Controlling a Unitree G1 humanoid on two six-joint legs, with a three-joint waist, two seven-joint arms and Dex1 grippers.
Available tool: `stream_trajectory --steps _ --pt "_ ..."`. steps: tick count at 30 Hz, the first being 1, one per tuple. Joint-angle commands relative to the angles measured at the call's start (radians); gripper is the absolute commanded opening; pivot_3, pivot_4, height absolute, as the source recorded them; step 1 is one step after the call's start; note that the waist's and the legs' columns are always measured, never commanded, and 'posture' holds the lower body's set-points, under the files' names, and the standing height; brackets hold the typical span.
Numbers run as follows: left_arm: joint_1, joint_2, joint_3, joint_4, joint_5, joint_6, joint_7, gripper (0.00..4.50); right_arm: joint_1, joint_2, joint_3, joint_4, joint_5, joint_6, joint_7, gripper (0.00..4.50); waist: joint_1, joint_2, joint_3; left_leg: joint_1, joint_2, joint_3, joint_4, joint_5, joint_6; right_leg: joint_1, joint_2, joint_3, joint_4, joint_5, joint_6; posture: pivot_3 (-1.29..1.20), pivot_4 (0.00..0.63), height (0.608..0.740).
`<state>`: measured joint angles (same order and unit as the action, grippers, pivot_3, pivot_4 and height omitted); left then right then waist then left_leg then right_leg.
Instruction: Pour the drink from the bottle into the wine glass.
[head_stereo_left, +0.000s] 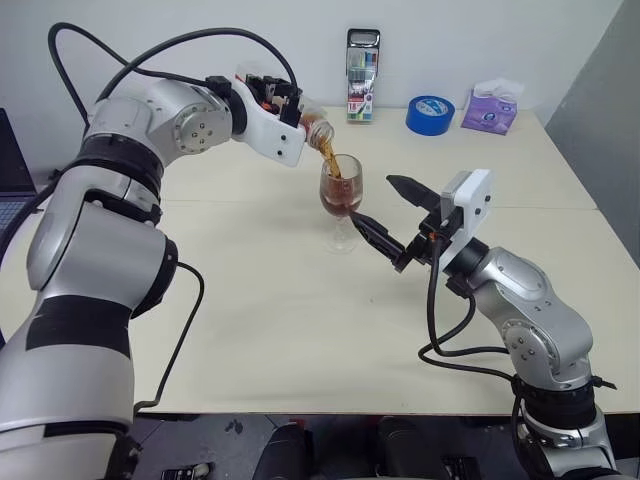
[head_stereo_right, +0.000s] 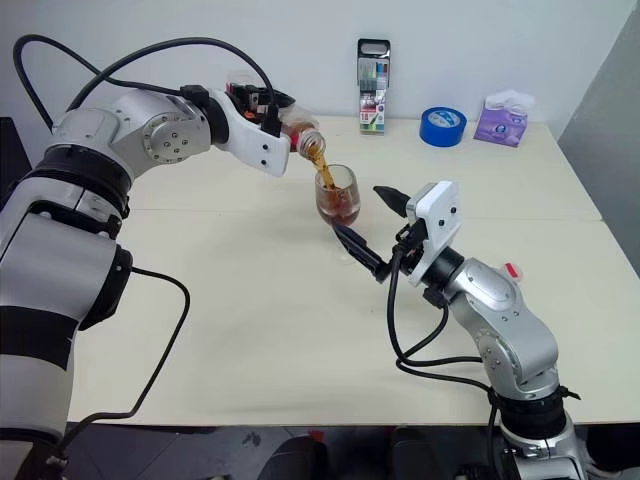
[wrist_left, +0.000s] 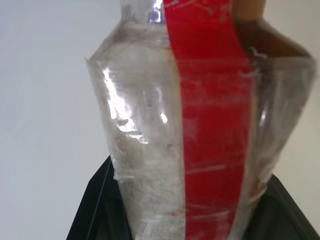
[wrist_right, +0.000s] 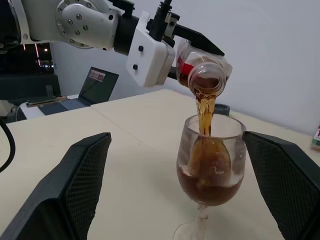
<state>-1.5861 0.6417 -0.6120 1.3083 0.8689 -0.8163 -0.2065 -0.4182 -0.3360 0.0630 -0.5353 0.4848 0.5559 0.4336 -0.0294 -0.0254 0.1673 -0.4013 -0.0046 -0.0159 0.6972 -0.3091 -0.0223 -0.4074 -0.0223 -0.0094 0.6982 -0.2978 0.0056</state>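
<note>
The robot's left gripper needs to put the clear bottle down on the cream table (head_stereo_left: 231, 242) beside the wine glass, towards the laptop.
My left gripper (head_stereo_left: 285, 100) is shut on the clear bottle (head_stereo_left: 312, 124) with the red label strip (wrist_left: 205, 125). The bottle is tipped mouth-down over the wine glass (head_stereo_left: 341, 190). A thin stream of the dark red-brown drink (wrist_right: 205, 107) runs from the bottle's mouth (wrist_right: 206, 80) into the bowl, which is about half full. The glass stands upright on the table. My right gripper (head_stereo_left: 372, 200) is open beside it. In the right wrist view the glass stands between the two black fingers (wrist_right: 75, 190), which are wide apart and do not touch it.
At the table's back edge stand a tall marker case (head_stereo_left: 362, 75), a blue tape roll (head_stereo_left: 430, 114) and a purple tissue pack (head_stereo_left: 490, 108). A small white and red cap (head_stereo_right: 511, 270) lies right of my right arm. A laptop (wrist_right: 95, 85) sits far left, off the cream table (head_stereo_left: 250, 320), on a separate surface beside it.
</note>
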Motion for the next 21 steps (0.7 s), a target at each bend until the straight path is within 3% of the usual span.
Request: stream_trajectory --steps 1,12,21 --pt "-0.026 0.000 0.038 0.000 -0.049 0.006 -0.013 1.80 -0.009 -0.002 -0.006 -0.041 0.003 -0.004 -0.002 4.50 0.000 0.000 0.000 0.000 0.000 0.000 0.000 0.000 0.000 0.000 0.000 0.000 0.000 0.000 0.000 0.00 0.150 0.740" --pt "0.046 -0.017 0.180 -0.013 -0.247 0.020 -0.200 1.80 -0.010 -0.005 -0.007 -0.032 0.018 0.010 0.006 4.50 -0.002 0.000 0.000 0.000 0.000 0.000 0.000 0.000 0.000 0.000 0.000 0.000 0.000 0.000 0.000 0.00 0.150 0.740" --pt "0.168 -0.111 0.510 -0.114 -0.675 0.243 -0.498 1.80 -0.033 -0.007 -0.002 -0.013 0.041 0.025 0.051 4.50 -0.003 0.000 0.000 0.000 0.000 0.000 0.001 0.000 0.000 0.000 0.000 0.000 0.001 0.000 0.000 0.00 0.150 0.740"
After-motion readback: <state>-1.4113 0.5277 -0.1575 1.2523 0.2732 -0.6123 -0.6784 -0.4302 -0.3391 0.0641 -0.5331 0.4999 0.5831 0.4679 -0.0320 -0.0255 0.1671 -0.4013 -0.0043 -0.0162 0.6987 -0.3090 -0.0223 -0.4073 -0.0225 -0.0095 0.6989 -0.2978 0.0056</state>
